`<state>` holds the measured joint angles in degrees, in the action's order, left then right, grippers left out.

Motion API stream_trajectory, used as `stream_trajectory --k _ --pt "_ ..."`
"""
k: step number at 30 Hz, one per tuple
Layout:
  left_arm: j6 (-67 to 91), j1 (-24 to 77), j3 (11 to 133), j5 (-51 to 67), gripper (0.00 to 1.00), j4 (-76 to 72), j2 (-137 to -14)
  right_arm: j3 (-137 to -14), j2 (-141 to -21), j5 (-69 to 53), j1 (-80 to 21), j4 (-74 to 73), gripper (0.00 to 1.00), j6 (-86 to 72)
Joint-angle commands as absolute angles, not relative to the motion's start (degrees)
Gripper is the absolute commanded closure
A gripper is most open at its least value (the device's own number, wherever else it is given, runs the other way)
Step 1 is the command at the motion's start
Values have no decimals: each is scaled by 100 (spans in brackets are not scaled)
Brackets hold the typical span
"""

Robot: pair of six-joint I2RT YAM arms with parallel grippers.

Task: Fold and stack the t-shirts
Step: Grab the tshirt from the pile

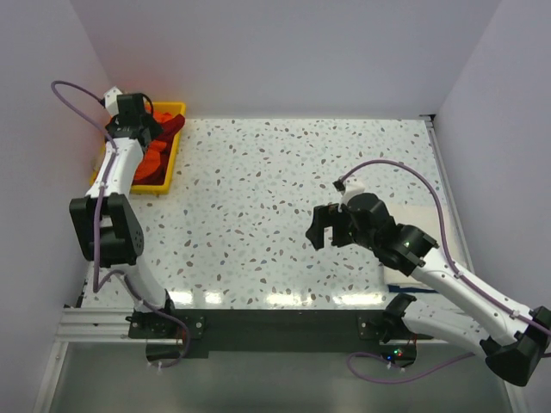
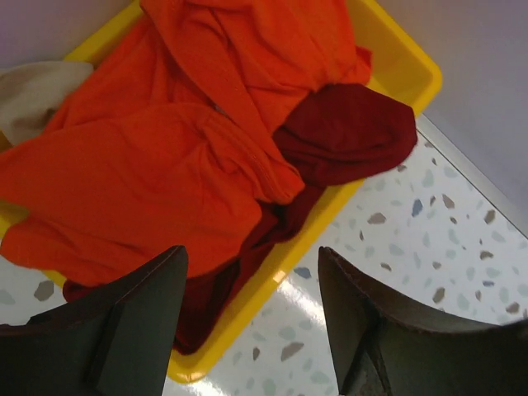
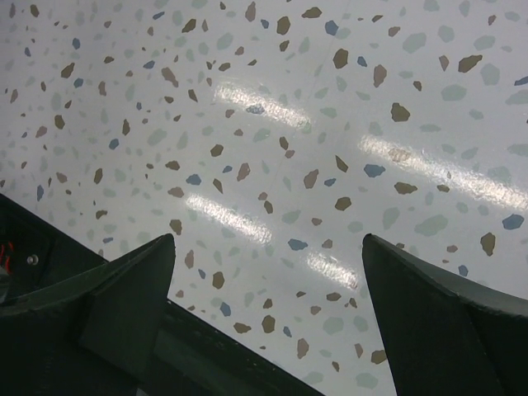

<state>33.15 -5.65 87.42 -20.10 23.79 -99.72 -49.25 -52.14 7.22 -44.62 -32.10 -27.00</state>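
Note:
The bright orange t-shirt is in the yellow tray. Next, my left gripper closes on the bright orange t-shirt's upper layer [image 1: 145,155] [image 2: 186,172], beside its stitched hem, in the middle of the tray.
A bright orange t-shirt [image 2: 148,173] lies crumpled in the yellow tray [image 2: 272,272], with a dark red t-shirt [image 2: 346,132] partly under it and spilling over the tray's rim. A bit of beige cloth [image 2: 33,95] shows at the tray's far left. My left gripper [image 2: 252,257] is open and empty, hovering above the tray's near rim. In the top view it [image 1: 148,131] sits over the tray [image 1: 165,179] at the back left. My right gripper [image 1: 327,231] is open and empty above the bare table, also in the right wrist view [image 3: 268,243].
A pale cream cloth [image 1: 426,217] lies flat on the table's right side, partly under the right arm. The dark front edge of the table [image 3: 206,346] is in front of the right gripper. Walls close in the back and both sides.

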Motion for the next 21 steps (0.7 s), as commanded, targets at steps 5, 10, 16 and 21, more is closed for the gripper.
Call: stream_trajectory --k 5,10,16,21 --pt "3111 -1019 10054 -2233 35 2698 -11328 -4808 -5256 352 -4465 -3111 1 -2610" --pt "3076 -1213 10256 -2188 43 2716 -11812 -4737 -5308 237 -4474 -3076 1 -2602" --pt "3050 -1371 10301 -2066 50 2699 -12137 -4711 -5388 193 -4474 -3015 1 -2628" --pt "2927 -1406 10301 -1969 53 2558 -12278 -4702 -5432 185 -4465 -2980 1 -2637"
